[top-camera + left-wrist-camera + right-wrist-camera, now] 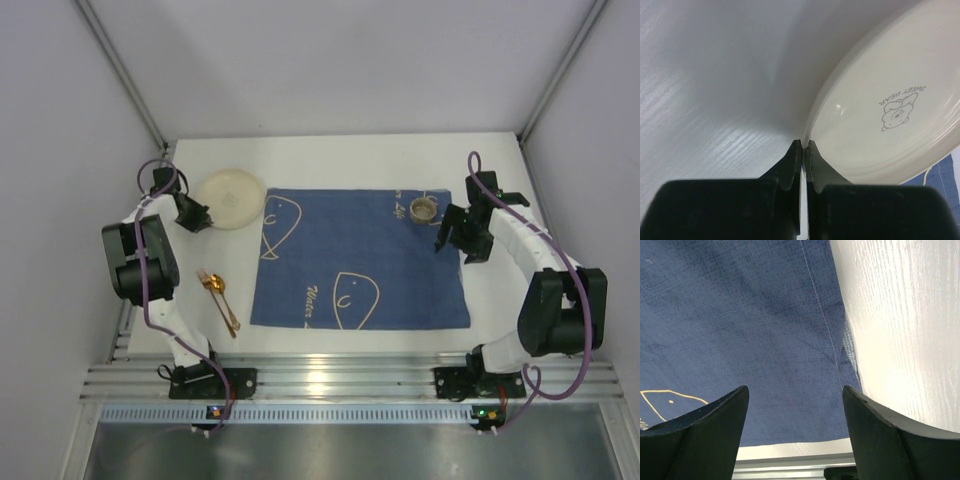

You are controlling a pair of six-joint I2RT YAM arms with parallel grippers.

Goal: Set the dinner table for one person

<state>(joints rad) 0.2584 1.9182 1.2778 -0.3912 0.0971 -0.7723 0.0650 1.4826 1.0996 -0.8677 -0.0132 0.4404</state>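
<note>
The robot's left gripper needs to set the cream plate down on the middle of the blue whale placemat (357, 256).
The dinner table (350, 160) is a plain white top; it also shows in the left wrist view (705, 75) and the right wrist view (905, 315). A cream plate (232, 198) with a small bear print (890, 100) sits at the far left, its right edge at the blue whale placemat (350, 250). My left gripper (203, 217) is shut on the plate's near-left rim (803, 145). My right gripper (447, 235) is open and empty above the placemat's right edge (795, 395). A small cup (424, 208) stands on the placemat's far right part, just left of it.
A gold fork and spoon (218, 297) lie on the table left of the placemat, near the left arm. Grey walls stand on both sides and at the back. An aluminium rail (350, 380) runs along the near edge.
</note>
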